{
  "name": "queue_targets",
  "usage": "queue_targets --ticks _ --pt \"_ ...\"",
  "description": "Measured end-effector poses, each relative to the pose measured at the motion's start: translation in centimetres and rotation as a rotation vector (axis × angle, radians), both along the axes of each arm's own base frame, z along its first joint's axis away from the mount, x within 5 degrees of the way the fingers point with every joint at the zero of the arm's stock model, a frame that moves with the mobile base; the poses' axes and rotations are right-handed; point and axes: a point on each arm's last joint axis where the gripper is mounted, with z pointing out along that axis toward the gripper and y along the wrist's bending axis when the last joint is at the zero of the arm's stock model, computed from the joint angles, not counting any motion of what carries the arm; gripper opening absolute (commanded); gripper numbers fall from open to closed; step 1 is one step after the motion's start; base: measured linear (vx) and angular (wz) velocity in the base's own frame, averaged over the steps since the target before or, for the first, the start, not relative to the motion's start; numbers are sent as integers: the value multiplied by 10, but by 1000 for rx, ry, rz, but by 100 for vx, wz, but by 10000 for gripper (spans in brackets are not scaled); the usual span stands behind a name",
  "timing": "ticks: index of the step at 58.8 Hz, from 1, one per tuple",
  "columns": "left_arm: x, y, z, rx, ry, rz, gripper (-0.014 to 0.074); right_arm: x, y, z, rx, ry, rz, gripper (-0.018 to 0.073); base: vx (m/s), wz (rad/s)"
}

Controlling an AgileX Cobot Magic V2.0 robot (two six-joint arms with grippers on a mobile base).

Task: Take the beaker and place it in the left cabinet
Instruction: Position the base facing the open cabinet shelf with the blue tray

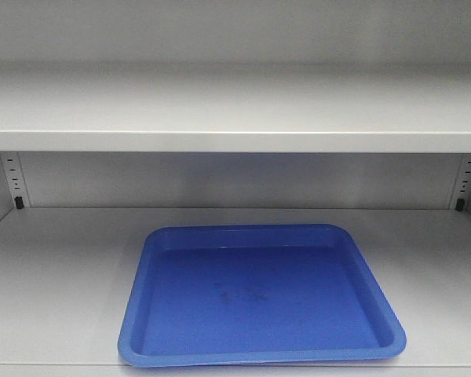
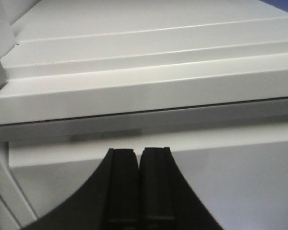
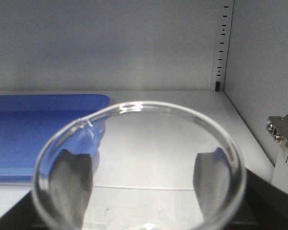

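Observation:
Next, I let go of the clear glass beaker with my right gripper, standing upright near the middle of the blue tray [image 1: 250,298].
In the right wrist view my right gripper [image 3: 141,179] is shut on the clear glass beaker [image 3: 134,108]. Its round rim fills the lower frame, with the pour spout at the left. Both dark fingers [image 3: 74,184] show through the glass on either side. The beaker hangs in front of the grey cabinet shelf [image 3: 182,110], right of the blue tray. In the left wrist view my left gripper [image 2: 139,153] is shut and empty, below the front edge of a cabinet shelf [image 2: 134,91]. The front view shows the cabinet [image 1: 235,110] with neither gripper nor beaker in sight.
A blue plastic tray [image 1: 259,294] lies on the lower shelf, near the centre; it also shows in the right wrist view [image 3: 33,134]. The cabinet's right wall [image 3: 264,72] with a slotted rail [image 3: 221,48] and a metal hinge [image 3: 283,136] stand close on the right.

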Motion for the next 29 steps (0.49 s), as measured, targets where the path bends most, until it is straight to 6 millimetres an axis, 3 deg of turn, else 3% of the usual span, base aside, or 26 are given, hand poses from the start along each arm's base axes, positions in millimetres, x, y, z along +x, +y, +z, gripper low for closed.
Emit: queue_targets --ticks 29 --pt "0 0 0 0 0 0 4 0 1 4 -34 -48 12 -4 0 0"
